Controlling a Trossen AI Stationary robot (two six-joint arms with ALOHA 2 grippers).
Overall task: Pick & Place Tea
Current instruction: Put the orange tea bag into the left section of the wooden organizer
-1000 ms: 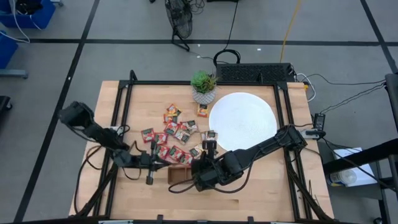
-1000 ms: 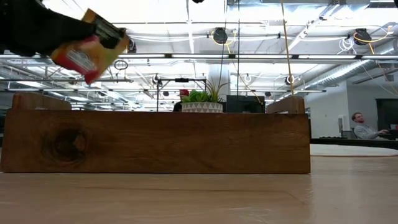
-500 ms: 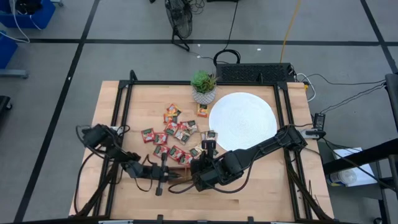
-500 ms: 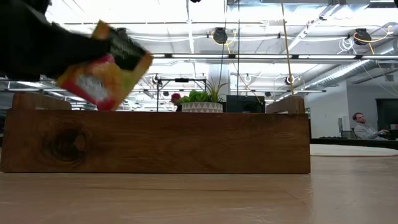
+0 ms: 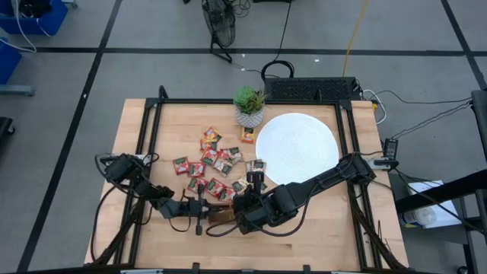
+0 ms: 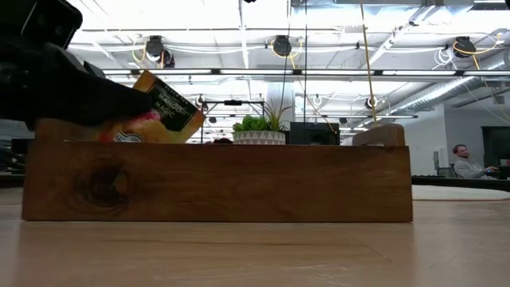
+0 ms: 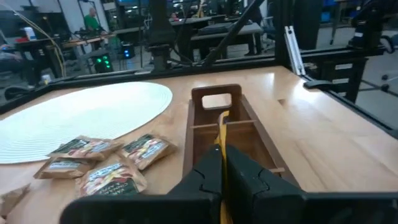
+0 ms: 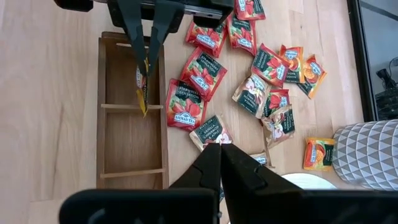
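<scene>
Next, my left gripper rests the orange-yellow sachet in the tray and takes its upper edge [image 6: 178,94] from above, because it now holds the sachet slanted from its end.
An orange-yellow tea sachet [image 6: 163,115] stands on edge over the brown wooden tray [image 8: 130,112], with my left gripper [image 8: 143,46] shut on it. In the low view its lower part dips behind the tray's near wall [image 6: 215,179]. Which compartment it is over, I cannot tell. Several more sachets [image 5: 213,164], mostly red, lie flat on the table between the tray and the white disc [image 5: 297,148]. My right gripper [image 8: 219,155] hangs shut above those sachets, touching nothing. My left gripper pinches the sachet's flat faces between its two fingers at the end nearest the arm [image 7: 222,146]. The fingers come in level from the table's left. The sachet stands on edge and sticks out ahead of the fingertips [image 8: 140,62] along the tray. Whether it touches the tray, I cannot tell.
A small potted plant [image 5: 249,105] stands at the far edge beside the disc. One orange sachet [image 5: 247,135] lies apart near the pot. A black frame [image 5: 156,114] runs around the tabletop. Bare wood lies near the front right corner [image 5: 335,228].
My left gripper has gone down and toward the table's right and near edge, carrying the sachet from well above the tray to its rim. It has kept its hold. The tray has slid a little toward the table's right.
</scene>
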